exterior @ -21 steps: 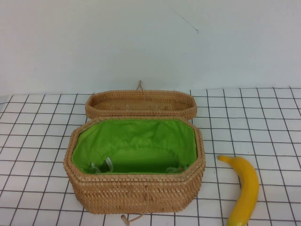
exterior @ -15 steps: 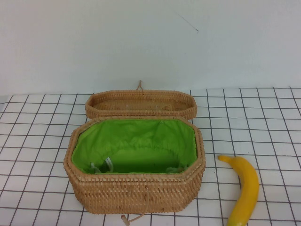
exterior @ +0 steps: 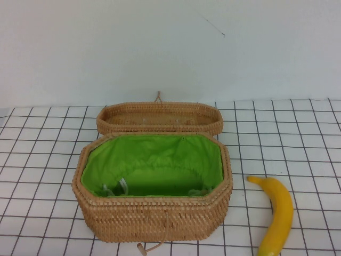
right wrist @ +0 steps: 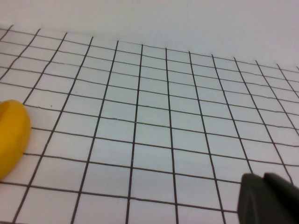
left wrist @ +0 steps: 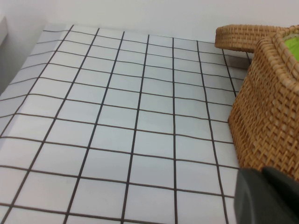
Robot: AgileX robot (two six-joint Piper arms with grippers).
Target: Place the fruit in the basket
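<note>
My right gripper is to go next to the yellow banana beside the basket and close on the banana's thick middle [exterior: 284, 207] [right wrist: 15, 134].
The yellow banana [exterior: 278, 213] lies on the gridded table at the front right, its stem tip pointing toward the basket. The deep wicker basket [exterior: 152, 216] with green lining stands open in the middle, with nothing in it but the lining. Neither arm shows in the high view. My left gripper [left wrist: 266, 196] shows only as dark tips held together, low over the table beside the basket's wall [left wrist: 271, 112]. My right gripper [right wrist: 268, 198] also shows dark tips held together and empty, above the table, apart from the banana's end [right wrist: 11, 135].
The shallow unlined woven lid [exterior: 160, 118] lies just behind the basket and also shows in the left wrist view [left wrist: 238, 37]. A white wall stands behind the table. Open gridded tabletop [exterior: 37, 160] lies left of the basket and right of the banana.
</note>
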